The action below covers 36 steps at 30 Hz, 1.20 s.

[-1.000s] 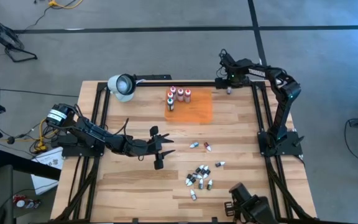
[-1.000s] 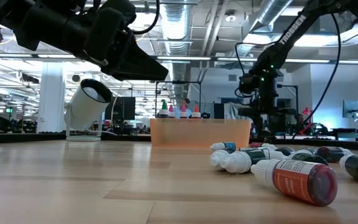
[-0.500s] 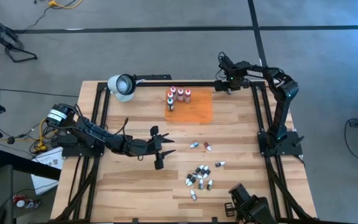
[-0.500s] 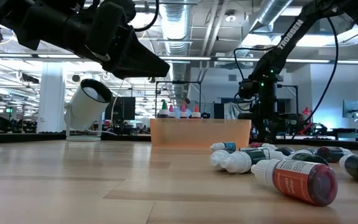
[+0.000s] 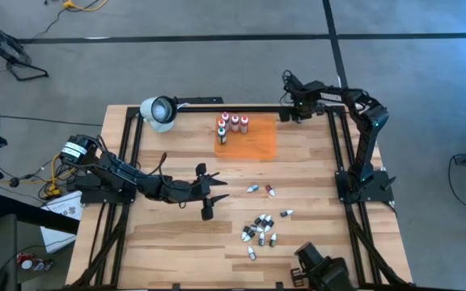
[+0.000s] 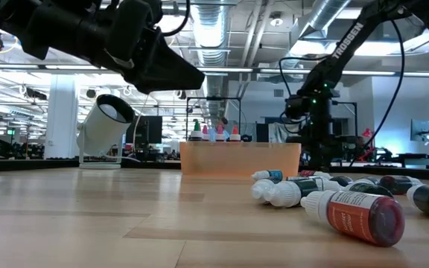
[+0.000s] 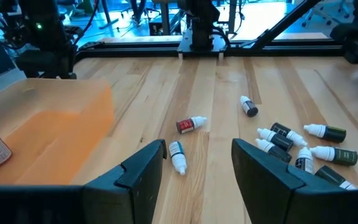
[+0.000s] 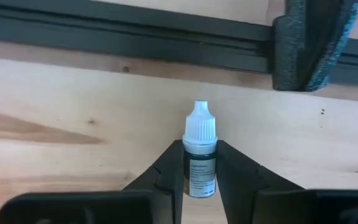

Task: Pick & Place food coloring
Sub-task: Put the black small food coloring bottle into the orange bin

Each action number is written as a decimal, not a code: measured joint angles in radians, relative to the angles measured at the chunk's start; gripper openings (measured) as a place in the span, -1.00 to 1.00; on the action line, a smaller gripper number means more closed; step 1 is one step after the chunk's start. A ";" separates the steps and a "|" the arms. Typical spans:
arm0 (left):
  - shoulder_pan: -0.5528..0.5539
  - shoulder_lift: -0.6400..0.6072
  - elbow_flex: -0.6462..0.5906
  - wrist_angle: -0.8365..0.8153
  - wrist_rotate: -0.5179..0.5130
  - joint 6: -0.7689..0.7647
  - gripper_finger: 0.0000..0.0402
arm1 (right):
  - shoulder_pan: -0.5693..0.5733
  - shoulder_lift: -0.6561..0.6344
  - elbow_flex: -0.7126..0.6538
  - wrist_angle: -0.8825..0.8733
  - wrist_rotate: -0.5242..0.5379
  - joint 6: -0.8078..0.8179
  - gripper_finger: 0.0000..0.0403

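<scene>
The robot's right gripper will release the white-capped dropper in the orange bin's bare half (image 5: 259,136), next to the standing bottles.
The food coloring shows in three groups. A few white-capped bottles (image 5: 230,125) stand in the orange bin (image 5: 253,141). Several small droppers (image 5: 261,230) lie in a loose heap on the wood toward the near right. Two more droppers (image 5: 260,190) lie between bin and heap. At the table's far right corner my right gripper (image 5: 296,111) points down and is shut on one dark, white-capped dropper (image 8: 199,163). My left gripper (image 5: 209,194) hovers open over the middle of the table, its fingers (image 7: 143,174) apart with nothing between them, aimed at the loose droppers (image 7: 294,149). My right gripper pinches the dropper's dark labelled body (image 8: 199,177) between its two fingers (image 8: 169,174), one on each side, coming from above. The white cap (image 8: 201,124) sticks out past the fingertips toward the far rail. Whether the dropper rests on the wood or is lifted, I cannot tell.
A black frame rail (image 8: 135,31) runs along the far edge just beyond the held dropper. A white lamp (image 5: 158,111) sits at the far left corner. Bare wood lies between the bin and the right rail (image 5: 340,153).
My right gripper has come down over the small dropper at the far right corner and shut on it; a second ago the dropper lay in the open just beside the fingers. My left arm has kept still.
</scene>
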 joint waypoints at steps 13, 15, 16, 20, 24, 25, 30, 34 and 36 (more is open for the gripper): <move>0.000 0.000 0.000 0.043 0.000 -0.001 -0.08 | 0.050 -0.111 -0.003 0.008 0.001 -0.068 -0.66; 0.000 0.000 0.000 0.045 -0.003 0.000 -0.08 | 0.059 -0.155 -0.003 0.017 0.005 -0.084 -0.66; 0.000 0.000 0.000 0.050 -0.003 0.004 -0.08 | 0.065 -0.179 -0.003 0.021 0.007 -0.096 -0.66; 0.000 -0.001 0.000 0.054 -0.012 0.012 -0.08 | 0.102 -0.297 -0.003 0.041 0.008 -0.159 -0.66; 0.000 -0.001 0.000 0.071 -0.067 0.017 -0.08 | 0.152 -0.424 -0.003 0.061 0.008 -0.214 -0.66; 0.000 -0.001 0.000 0.083 -0.083 0.018 -0.08 | 0.167 -0.455 -0.003 0.067 0.009 -0.227 -0.66; 0.001 -0.001 0.000 0.136 -0.155 0.019 -0.08 | 0.263 -0.597 -0.003 0.098 0.009 -0.284 -0.67; 0.001 -0.001 0.000 0.155 -0.190 0.019 -0.08 | 0.363 -0.692 -0.024 0.144 0.010 -0.324 -0.67; 0.001 -0.001 0.000 0.164 -0.202 0.019 -0.08 | 0.415 -0.732 -0.041 0.165 0.010 -0.341 -0.67</move>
